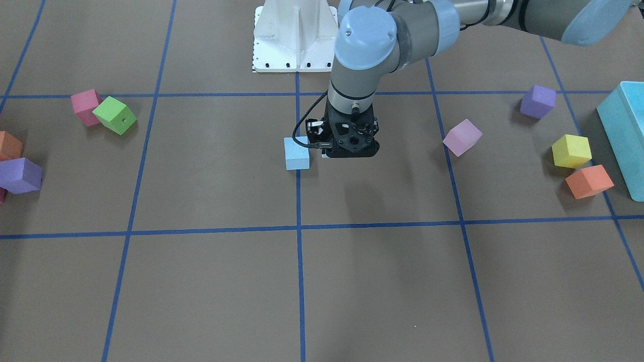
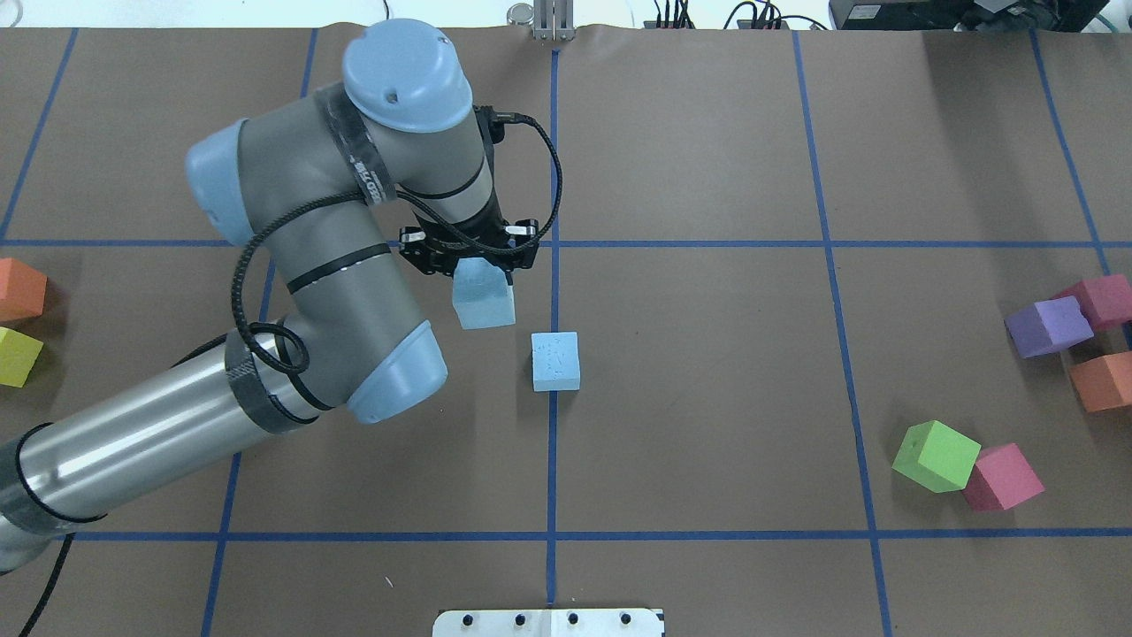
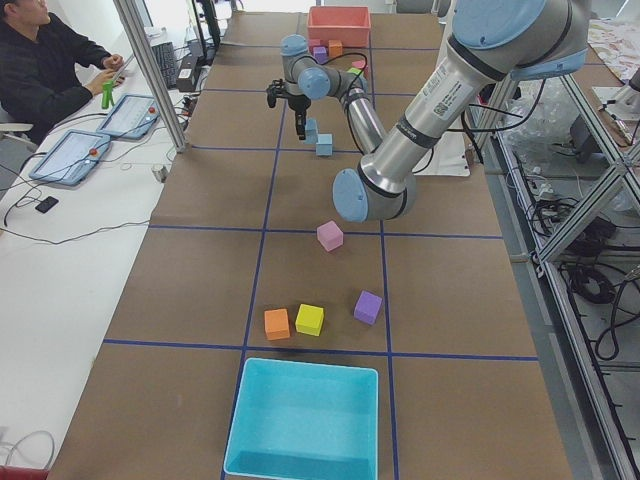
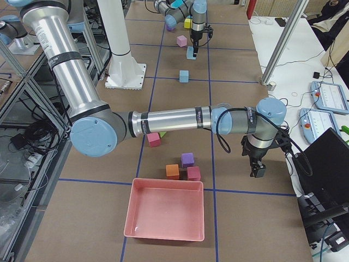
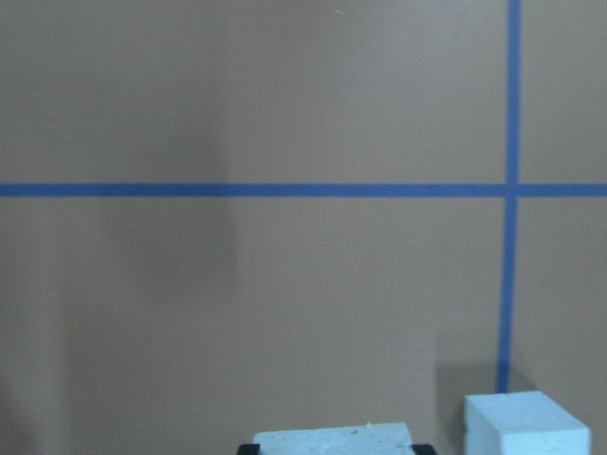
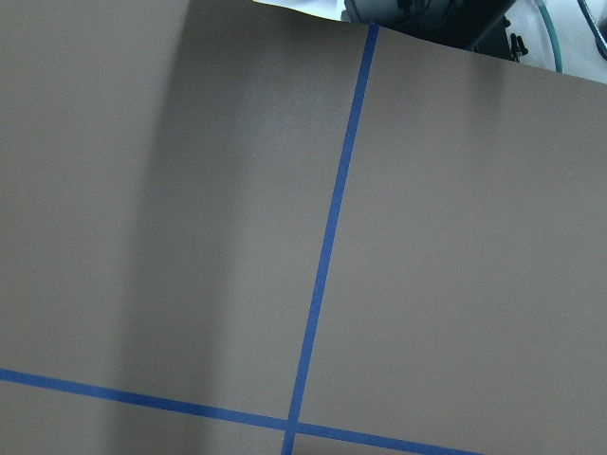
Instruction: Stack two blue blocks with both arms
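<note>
My left gripper is to set the second blue block down on top of the pale blue block (image 1: 297, 148) (image 5: 544, 443) on the table.
One pale blue block (image 2: 556, 361) lies on the brown table on the centre blue line; it also shows in the front view (image 1: 297, 153) and the left wrist view (image 5: 526, 424). My left gripper (image 2: 473, 270) is shut on the second blue block (image 2: 483, 303) and holds it a little above the table, just beside the lying block and on my left of it. The held block shows at the bottom edge of the left wrist view (image 5: 332, 441). My right gripper (image 4: 259, 169) shows only in the right side view, far from both blocks; I cannot tell whether it is open or shut.
On my left lie a pink cube (image 1: 462, 137), a purple cube (image 1: 538, 101), a yellow cube (image 1: 571, 151), an orange cube (image 1: 588, 181) and a turquoise box (image 1: 626, 136). On my right lie a green cube (image 1: 114, 115), a pink cube (image 1: 85, 106) and a purple cube (image 1: 20, 175), near a pink tray (image 4: 166, 215).
</note>
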